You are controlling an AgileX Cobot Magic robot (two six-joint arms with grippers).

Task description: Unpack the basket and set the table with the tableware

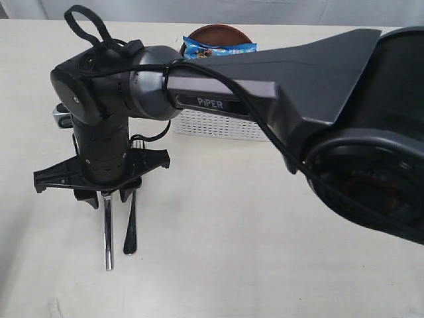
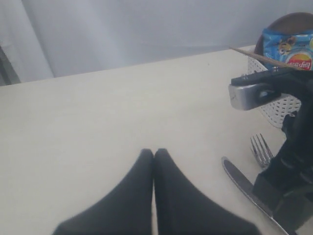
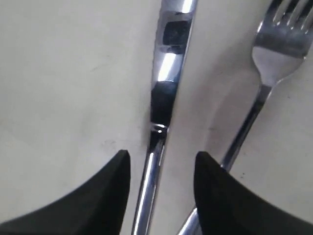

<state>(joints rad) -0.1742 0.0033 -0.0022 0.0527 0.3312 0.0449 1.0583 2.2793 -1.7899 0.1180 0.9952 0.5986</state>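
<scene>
The knife is too close to the handle of the fork, so next I grab the knife's handle (image 1: 108,235) with my right gripper and move the knife away from the fork first.
My right gripper (image 1: 107,196) reaches across to the left side of the table (image 1: 265,252) and points straight down. It is open, and its fingers straddle the handle of the steel knife (image 3: 164,93), which lies flat on the table (image 3: 58,73). The steel fork (image 3: 266,63) lies just beside the knife (image 1: 108,235), outside the jaws. Behind the arm stands the white basket (image 1: 218,126), holding a brown plate (image 1: 218,31) and a blue chips packet (image 1: 218,46). My left gripper (image 2: 154,152) is shut and empty, high over bare table.
The right arm's dark body (image 1: 318,73) crosses in front of the basket and hides most of it. In the left wrist view, a thin wooden stick (image 2: 254,56) pokes out above the basket (image 2: 279,105), next to the right arm's wrist (image 2: 293,166).
</scene>
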